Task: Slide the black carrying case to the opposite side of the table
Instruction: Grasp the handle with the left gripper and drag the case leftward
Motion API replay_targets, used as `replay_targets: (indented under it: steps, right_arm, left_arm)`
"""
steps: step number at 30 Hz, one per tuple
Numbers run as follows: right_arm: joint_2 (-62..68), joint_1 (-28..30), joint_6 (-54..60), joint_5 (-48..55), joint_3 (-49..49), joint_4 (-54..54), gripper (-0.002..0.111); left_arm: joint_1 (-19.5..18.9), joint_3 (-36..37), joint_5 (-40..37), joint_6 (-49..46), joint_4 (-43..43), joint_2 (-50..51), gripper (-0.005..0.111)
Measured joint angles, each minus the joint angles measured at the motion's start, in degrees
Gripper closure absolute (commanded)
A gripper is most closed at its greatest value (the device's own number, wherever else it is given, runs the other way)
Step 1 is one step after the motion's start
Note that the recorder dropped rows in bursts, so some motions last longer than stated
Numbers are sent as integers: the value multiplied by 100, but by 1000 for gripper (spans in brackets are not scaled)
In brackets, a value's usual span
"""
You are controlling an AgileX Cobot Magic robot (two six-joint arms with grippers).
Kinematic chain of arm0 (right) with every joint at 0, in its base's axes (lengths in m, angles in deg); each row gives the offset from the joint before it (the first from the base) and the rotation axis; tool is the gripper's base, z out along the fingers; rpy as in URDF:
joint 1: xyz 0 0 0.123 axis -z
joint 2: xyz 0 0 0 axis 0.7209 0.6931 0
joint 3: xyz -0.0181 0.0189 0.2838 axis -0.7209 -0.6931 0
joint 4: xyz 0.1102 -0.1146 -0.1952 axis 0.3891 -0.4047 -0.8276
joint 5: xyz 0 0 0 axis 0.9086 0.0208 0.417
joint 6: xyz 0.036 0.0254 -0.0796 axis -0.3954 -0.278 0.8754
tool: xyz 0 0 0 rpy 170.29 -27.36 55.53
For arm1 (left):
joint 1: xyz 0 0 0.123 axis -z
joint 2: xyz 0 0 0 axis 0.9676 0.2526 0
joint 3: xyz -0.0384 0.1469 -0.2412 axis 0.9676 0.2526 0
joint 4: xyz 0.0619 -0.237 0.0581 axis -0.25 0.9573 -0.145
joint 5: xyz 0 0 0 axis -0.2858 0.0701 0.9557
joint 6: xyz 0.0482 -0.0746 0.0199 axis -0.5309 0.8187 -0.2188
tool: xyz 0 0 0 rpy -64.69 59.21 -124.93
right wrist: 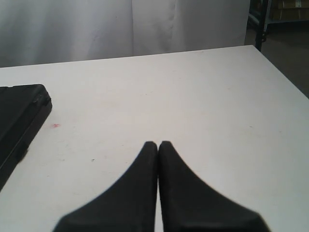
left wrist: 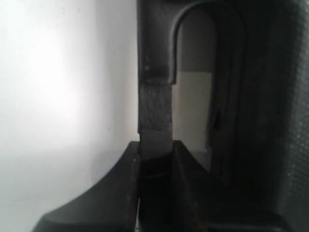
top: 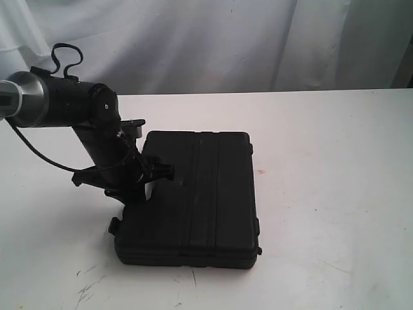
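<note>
The robot's left gripper will release the black carrying case on the white table [top: 89, 198] just behind the dark scuff marks.
The black carrying case [top: 193, 200] lies flat on the white table [top: 335, 161], left of the middle. My left gripper [top: 139, 186] reaches down at the case's left edge. In the left wrist view, the left gripper [left wrist: 155, 151] is shut on the case's handle [left wrist: 155, 104], a dark bar that runs between the two fingers. The right gripper [right wrist: 158, 144] hovers over bare table with its fingertips pressed together and nothing between them. In the right wrist view, one corner of the case [right wrist: 19, 116] shows off to its side. The right arm is out of the exterior view.
A tiny pink spot [top: 261, 172] marks the table just right of the case, and dark scuff marks [top: 90, 287] lie near the front left. A white curtain [top: 213, 39] hangs behind the table. The table's far right edge [right wrist: 277, 67] drops to a dark floor.
</note>
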Motion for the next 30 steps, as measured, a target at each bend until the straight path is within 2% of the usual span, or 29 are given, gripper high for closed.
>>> replay_targets:
  steps: [8,15,30]
  right_arm:
    - [0,0,0,0,0,0,108]
    - [0,0,0,0,0,0,108]
    - [0,0,0,0,0,0,108]
  left_arm:
    - [-508,-2,-430,57,-296,-2,107]
    - [-1019,-12,-851,78,-954,-12,107]
    - [-1585,-12,-1207,104,-1659,-12,107]
